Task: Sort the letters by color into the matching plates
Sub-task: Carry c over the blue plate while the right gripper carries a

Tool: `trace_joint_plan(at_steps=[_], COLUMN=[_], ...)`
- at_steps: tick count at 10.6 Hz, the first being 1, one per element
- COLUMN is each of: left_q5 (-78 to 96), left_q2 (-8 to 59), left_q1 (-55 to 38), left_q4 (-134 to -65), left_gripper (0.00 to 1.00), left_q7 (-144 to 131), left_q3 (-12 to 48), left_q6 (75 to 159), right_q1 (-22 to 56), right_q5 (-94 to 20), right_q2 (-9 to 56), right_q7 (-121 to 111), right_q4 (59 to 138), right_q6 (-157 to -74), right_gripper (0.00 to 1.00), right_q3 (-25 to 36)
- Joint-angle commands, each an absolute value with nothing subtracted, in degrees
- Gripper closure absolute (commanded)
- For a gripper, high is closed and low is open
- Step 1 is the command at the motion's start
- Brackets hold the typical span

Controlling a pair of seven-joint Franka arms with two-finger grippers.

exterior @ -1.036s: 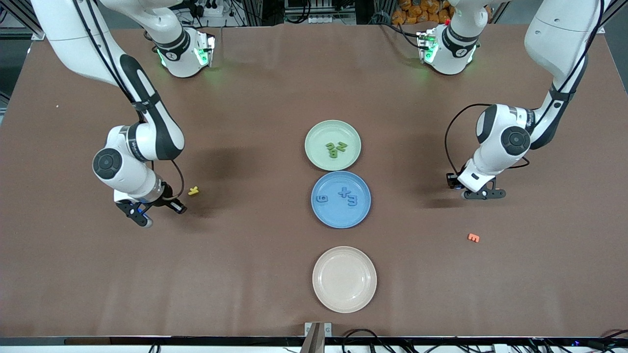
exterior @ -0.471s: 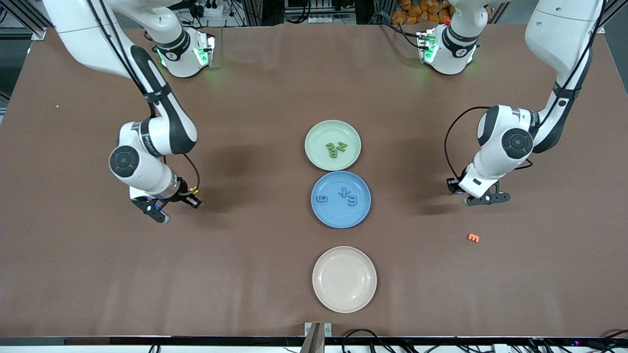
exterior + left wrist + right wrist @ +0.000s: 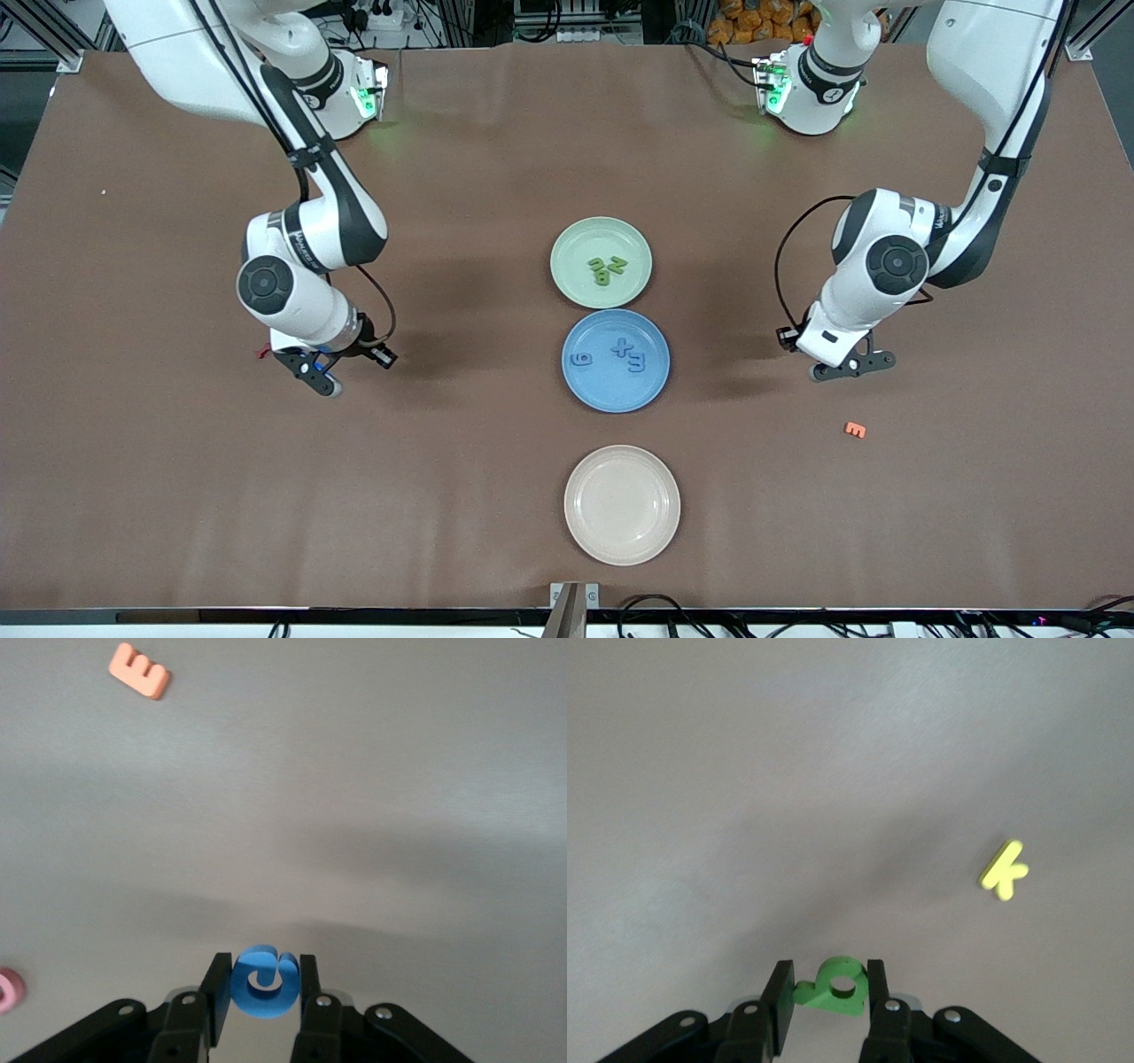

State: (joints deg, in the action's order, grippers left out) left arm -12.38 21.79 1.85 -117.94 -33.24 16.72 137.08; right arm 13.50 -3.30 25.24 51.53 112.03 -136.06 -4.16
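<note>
The robot's left gripper should release the curled blue letter on the blue plate (image 3: 605,351) between the plus and the g.
The pale green plate (image 3: 574,251) holds three green letters (image 3: 607,268). Beside it, nearer the front camera, the blue plate (image 3: 602,392) holds three blue letters (image 3: 631,357). My left gripper (image 3: 849,365) (image 3: 263,967) hangs over bare table toward the left arm's end, shut on a curled blue letter (image 3: 262,985). My right gripper (image 3: 316,372) (image 3: 831,979) hangs over the table toward the right arm's end. It is shut on a green letter (image 3: 840,990) with a round hole.
A beige plate (image 3: 622,540) sits nearest the front camera. An orange E (image 3: 855,430) (image 3: 139,671) lies on the table near the left gripper, with a pink piece (image 3: 7,989) close by. A yellow k (image 3: 1003,870) lies near the right gripper.
Both arms have moved toward the plates in the middle, each still holding its letter. The right arm now covers the yellow letter in the front view.
</note>
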Motion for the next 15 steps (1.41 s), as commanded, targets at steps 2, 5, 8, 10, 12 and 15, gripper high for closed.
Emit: trace_joint_plan(at_steps=[2,5,8,10,12,15], left_q5=[-13.18,-13.1,-13.36,-13.8,-13.89,-13.8], left_q2=[22.15,25.83,31.88,36.71,39.28,39.73], left_q1=[0.97,-6.48,-12.73,-15.46,-17.65,-18.46], left_q4=[-113.65,-108.65,-102.24,-96.97,-93.53,-92.82], left_gripper=[1.0,1.0,1.0,1.0,1.0,0.65], left_q7=[-48.12,-59.03,-66.69,-70.21,-72.59,-74.0], left_q3=[25.46,26.02,26.02,25.75,25.32,25.22], left_q6=[133.6,133.51,133.51,133.51,133.59,133.68], right_q1=[15.82,16.44,17.23,17.57,18.37,18.63], right_q5=[-3.34,-3.34,-3.34,-3.34,-3.34,-2.9], right_q2=[23.03,21.89,20.74,19.69,18.99,19.16], right_q7=[56.51,59.49,61.69,62.84,63.02,65.11], right_q4=[111.53,111.62,111.97,111.97,112.06,111.8], right_q6=[-134.47,-134.47,-134.38,-132.81,-132.37,-133.41], right_gripper=[1.0,1.0,1.0,1.0,1.0,1.0], right_q3=[-6.06,-8.95,-10.54,-11.16,-11.42,-13.27])
